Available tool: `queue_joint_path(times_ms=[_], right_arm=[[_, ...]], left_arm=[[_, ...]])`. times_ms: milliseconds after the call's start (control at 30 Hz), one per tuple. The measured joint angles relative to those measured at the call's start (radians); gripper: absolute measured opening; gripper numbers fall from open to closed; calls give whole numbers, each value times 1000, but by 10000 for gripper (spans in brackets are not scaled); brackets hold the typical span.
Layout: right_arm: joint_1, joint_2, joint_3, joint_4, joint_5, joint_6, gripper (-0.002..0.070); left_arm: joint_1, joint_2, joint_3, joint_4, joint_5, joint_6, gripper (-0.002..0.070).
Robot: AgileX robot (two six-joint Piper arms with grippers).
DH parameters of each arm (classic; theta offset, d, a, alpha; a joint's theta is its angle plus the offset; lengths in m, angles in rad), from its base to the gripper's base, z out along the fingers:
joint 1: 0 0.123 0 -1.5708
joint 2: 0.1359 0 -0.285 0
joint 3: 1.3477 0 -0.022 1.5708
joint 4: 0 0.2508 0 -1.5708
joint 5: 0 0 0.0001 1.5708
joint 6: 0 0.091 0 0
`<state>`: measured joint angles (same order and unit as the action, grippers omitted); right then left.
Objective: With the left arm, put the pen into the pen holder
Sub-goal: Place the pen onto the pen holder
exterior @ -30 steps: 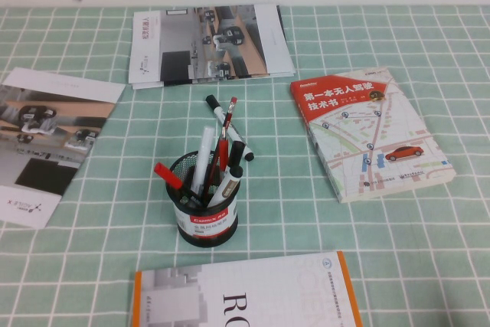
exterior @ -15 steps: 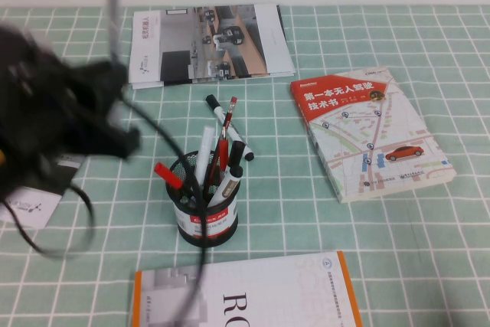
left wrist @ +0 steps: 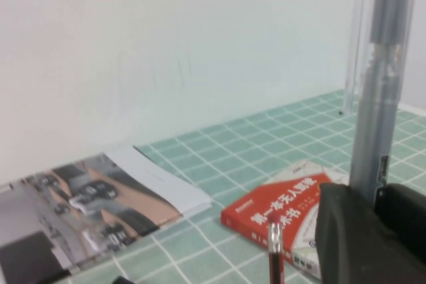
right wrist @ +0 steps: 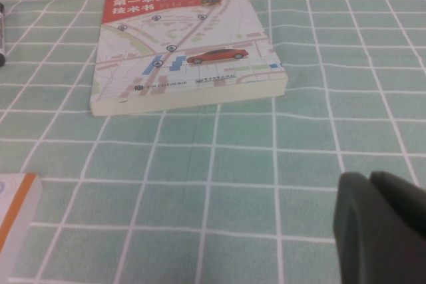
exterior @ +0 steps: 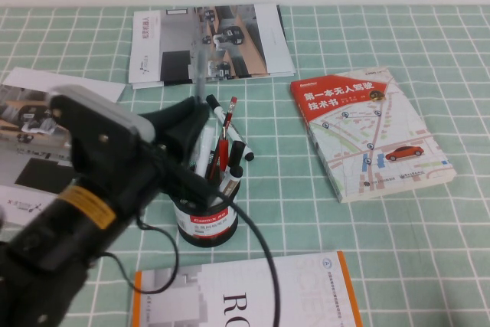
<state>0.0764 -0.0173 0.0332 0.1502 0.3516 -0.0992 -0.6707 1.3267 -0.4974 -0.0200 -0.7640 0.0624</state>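
The pen, now just above and behind the holder, will be released by my left gripper in the pen holder (exterior: 233, 163), between the red pen and the black-capped markers.
My left gripper (exterior: 193, 122) is shut on the pen (exterior: 200, 63), a slim grey-clear stick held upright just above and behind the pen holder (exterior: 207, 223). The holder is a black mesh cup with a red-and-white label; it holds white black-capped markers and a red pen (exterior: 223, 139). In the left wrist view the pen (left wrist: 381, 91) rises between the black fingers (left wrist: 349, 231) of my left gripper (left wrist: 376, 207), with the red pen's tip (left wrist: 275, 251) below. My right gripper (right wrist: 381, 221) is shut and empty, low over the tablecloth, out of the high view.
A red map book (exterior: 367, 132) lies right of the holder and also shows in the right wrist view (right wrist: 183, 44). Brochures lie at the back (exterior: 207, 40) and at the left (exterior: 31, 86). An orange-edged book (exterior: 253, 296) lies at the front edge.
My left arm has swung in from the left with the pen and now stands over the pen holder. The holder and books have not moved.
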Motion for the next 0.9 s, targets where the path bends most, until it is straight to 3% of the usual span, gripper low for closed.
queue_joint_path(times_ms=[300, 900], right_arm=[[0, 0, 0, 0, 0, 0, -20], [0, 0, 0, 0, 0, 0, -20]], left_arm=[[0, 176, 0, -7, -151, -70, 49], [0, 254, 27, -28, -200, -98, 49]])
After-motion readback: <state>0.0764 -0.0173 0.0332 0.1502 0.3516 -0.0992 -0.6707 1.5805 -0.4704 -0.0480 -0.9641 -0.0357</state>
